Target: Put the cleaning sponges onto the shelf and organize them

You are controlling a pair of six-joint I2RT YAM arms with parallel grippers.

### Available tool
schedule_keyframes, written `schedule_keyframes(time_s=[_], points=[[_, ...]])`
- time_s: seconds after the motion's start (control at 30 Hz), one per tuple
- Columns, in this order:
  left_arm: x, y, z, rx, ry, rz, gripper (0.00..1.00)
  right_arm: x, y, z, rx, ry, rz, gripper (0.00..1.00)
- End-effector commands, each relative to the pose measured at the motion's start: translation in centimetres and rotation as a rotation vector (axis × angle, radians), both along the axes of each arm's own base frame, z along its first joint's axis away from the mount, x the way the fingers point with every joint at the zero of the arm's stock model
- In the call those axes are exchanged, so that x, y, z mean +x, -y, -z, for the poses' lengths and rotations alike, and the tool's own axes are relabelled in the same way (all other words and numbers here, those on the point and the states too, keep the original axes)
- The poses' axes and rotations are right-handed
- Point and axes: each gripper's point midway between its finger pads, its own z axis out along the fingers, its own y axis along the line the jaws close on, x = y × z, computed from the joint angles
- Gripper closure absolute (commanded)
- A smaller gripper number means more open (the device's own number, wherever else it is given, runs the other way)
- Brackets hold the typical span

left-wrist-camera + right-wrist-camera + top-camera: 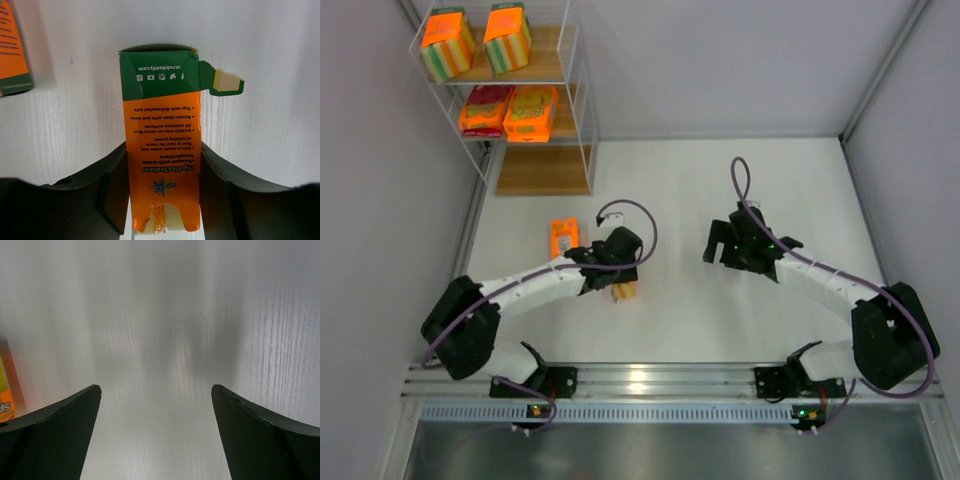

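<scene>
The robot's left gripper will set the orange sponge pack down on the bottom board (576, 168) beside the inner wire side of the shelf.
An orange sponge pack (161, 120) with a green end and a torn side flap lies on the white table, and my left gripper (162, 155) has one finger against each long side of it. From above, that gripper (620, 283) covers most of this pack (626, 292). A second flat orange pack (564, 237) lies just to its left, and its corner (12, 55) shows in the left wrist view. Two blocky striped packs (447, 42) stand on the top board of the shelf (582, 100), with two flat packs (531, 112) on the middle board. My right gripper (156, 390) hangs open over bare table.
The shelf's bottom board (545, 170) carries nothing. Grey walls close in the table on the left and right. An orange sliver (6, 390) shows at the left edge of the right wrist view. The right arm (745, 243) sits mid-table on the right.
</scene>
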Motion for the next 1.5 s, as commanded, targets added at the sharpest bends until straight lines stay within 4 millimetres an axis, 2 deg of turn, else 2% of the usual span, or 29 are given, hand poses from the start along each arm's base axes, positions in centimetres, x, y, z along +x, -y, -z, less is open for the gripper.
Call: schedule_keyframes(time_s=[0.0, 0.03, 0.07, 0.1, 0.13, 0.17, 0.23, 0.27, 0.33, 0.37, 0.43, 0.47, 0.53, 0.6, 0.63, 0.7, 0.73, 0.9, 0.93, 1.0, 1.03, 1.1, 1.13, 1.2, 1.23, 1.3, 1.37, 1.4, 1.47], points=[[1.8, -0.5, -5.7, -0.203, 0.112, 0.026, 0.54, 2.2, -0.2, -1.6, 0.036, 0.07, 0.014, 0.05], [2.4, -1.1, -6.9, -0.249, 0.147, 0.029, 0.55, 2.2, -0.3, -1.6, 0.036, 0.07, 0.01, 0.05], [3.9, -3.5, -9.8, -0.3, 0.228, -0.02, 0.55, 2.3, -0.4, -1.4, 0.041, 0.062, 0.005, 0.05], [4.5, -4.7, -10.9, -0.306, 0.268, -0.016, 0.55, 2.6, -0.6, -1.6, 0.049, 0.071, 0.001, 0.05], [4.8, -4.9, -12.3, -0.358, 0.298, 0.008, 0.55, 2.8, -0.8, -1.8, 0.058, 0.074, -0.001, 0.05], [5.9, -7.5, -13.6, -0.376, 0.348, -0.045, 0.56, 2.8, -1.0, -1.5, 0.063, 0.065, -0.008, 0.05], [6.3, -8.6, -14.2, -0.44, 0.345, -0.027, 0.56, 3.4, -1.4, -1.8, 0.077, 0.073, -0.012, 0.05], [7.5, -11.2, -14.1, -0.457, 0.358, -0.09, 0.56, 3.6, -1.7, -1.5, 0.083, 0.063, -0.022, 0.05], [8.3, -13.3, -13.1, -0.514, 0.343, -0.144, 0.58, 4.2, -2.1, -1.9, 0.092, 0.072, -0.032, 0.05], [9.2, -15.6, -14.0, -0.561, 0.396, -0.17, 0.58, 4.3, -2.3, -1.7, 0.094, 0.064, -0.041, 0.04], [9.6, -17.6, -13.8, -0.61, 0.425, -0.225, 0.59, 4.7, -2.5, -2.0, 0.095, 0.07, -0.052, 0.04], [10.4, -19.6, -15.1, -0.626, 0.507, -0.262, 0.59, 5.0, -2.5, -1.9, 0.097, 0.067, -0.051, 0.04], [10.9, -21.0, -14.6, -0.64, 0.537, -0.31, 0.59, 5.3, -2.5, -1.7, 0.092, 0.071, -0.052, 0.05], [11.8, -22.7, -15.2, -0.665, 0.596, -0.348, 0.59, 5.2, -3.0, -1.4, 0.115, 0.052, -0.073, 0.04], [12.4, -23.1, -14.4, -0.678, 0.584, -0.361, 0.59, 5.3, -3.0, -1.3, 0.119, 0.05, -0.073, 0.04], [13.4, -24.0, -15.0, -0.703, 0.634, -0.354, 0.59, 5.4, -3.2, -1.0, 0.129, 0.042, -0.077, 0.04], [14.2, -24.2, -14.4, -0.709, 0.621, -0.354, 0.59, 5.5, -3.2, -0.9, 0.132, 0.043, -0.077, 0.04], [17.1, -24.9, -14.7, -0.687, 0.673, -0.297, 0.59, 5.6, -3.3, -0.1, 0.145, 0.017, -0.078, 0.04], [17.8, -25.2, -14.1, -0.69, 0.677, -0.299, 0.59, 5.6, -3.3, 0.0, 0.144, 0.014, -0.08, 0.04], [18.6, -25.2, -14.1, -0.717, 0.693, -0.29, 0.59, 5.7, -3.2, 0.1, 0.145, 0.013, -0.079, 0.04], [19.1, -24.9, -13.0, -0.744, 0.67, -0.281, 0.59, 5.7, -3.1, 0.2, 0.145, 0.008, -0.075, 0.04], [19.8, -24.8, -13.6, -0.794, 0.709, -0.258, 0.59, 5.4, -2.8, 0.7, 0.147, -0.003, -0.061, 0.04], [20.4, -24.9, -12.2, -0.813, 0.687, -0.276, 0.59, 5.5, -2.7, 0.6, 0.154, 0.006, -0.057, 0.04], [20.9, -24.9, -12.3, -0.852, 0.717, -0.27, 0.59, 5.3, -2.5, 1.0, 0.155, -0.007, -0.051, 0.04], [21.3, -24.9, -11.1, -0.869, 0.702, -0.275, 0.59, 5.2, -2.4, 1.0, 0.153, -0.01, -0.052, 0.04], [22.0, -24.8, -11.6, -0.905, 0.727, -0.254, 0.59, 5.1, -2.0, 1.2, 0.142, -0.013, -0.039, 0.04], [22.5, -24.7, -10.6, -0.951, 0.713, -0.256, 0.59, 5.1, -1.6, 1.0, 0.138, -0.004, -0.032, 0.04], [23.0, -24.8, -11.7, -0.961, 0.756, -0.225, 0.59, 5.2, -1.4, 0.9, 0.137, 0.002, -0.028, 0.04], [23.6, -24.4, -10.7, -1.0, 0.728, -0.222, 0.59, 5.3, -1.0, 0.6, 0.137, 0.012, -0.021, 0.04]])
